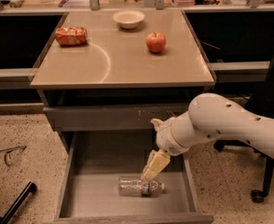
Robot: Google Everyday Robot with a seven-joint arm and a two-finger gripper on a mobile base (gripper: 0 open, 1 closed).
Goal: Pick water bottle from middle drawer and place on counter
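Note:
The water bottle lies in the open middle drawer. Next, my gripper closes on the cap end (155, 185) of the water bottle there.
The water bottle (136, 186), small, clear and crinkled, lies on its side on the flat grey bottom of the open middle drawer (95, 195), cap to the right. My gripper (151, 170) hangs from the white arm, reaching down into the drawer from the right. Its pale fingertips are right above the bottle's right half, touching or nearly touching it. The beige counter (118, 66) is above, behind the drawer.
On the counter are a crushed orange-red can (71, 36), a white bowl (128, 18) and a red apple (155, 42). A closed drawer front (104, 118) sits above the open drawer. A black office chair (270, 106) stands at the right. Glasses (11, 155) lie on the floor at the left.

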